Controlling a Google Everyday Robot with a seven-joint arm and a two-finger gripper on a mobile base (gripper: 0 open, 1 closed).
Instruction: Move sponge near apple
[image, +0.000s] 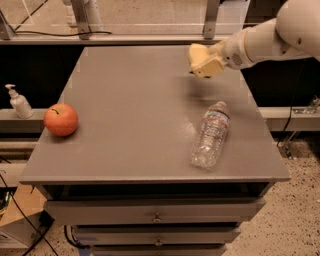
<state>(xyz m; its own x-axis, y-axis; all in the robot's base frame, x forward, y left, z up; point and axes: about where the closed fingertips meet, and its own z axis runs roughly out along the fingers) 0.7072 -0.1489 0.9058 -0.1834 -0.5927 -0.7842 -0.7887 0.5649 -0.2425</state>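
Note:
The robot's gripper should release the sponge on the grey table (105, 108) next to the apple, on the side that faces the bottle.
The pale yellow sponge (198, 53) is held above the far right part of the grey table (130, 100), with a faint shadow under it. My gripper (206, 65) comes in from the right on a white arm and is shut on the sponge. The red-orange apple (61, 120) sits near the table's left edge, far to the left of the sponge and closer to the front.
A clear plastic water bottle (210, 134) lies on its side at the right front of the table. A white soap dispenser (19, 101) stands on a ledge left of the table. Drawers (157, 216) sit below the front edge.

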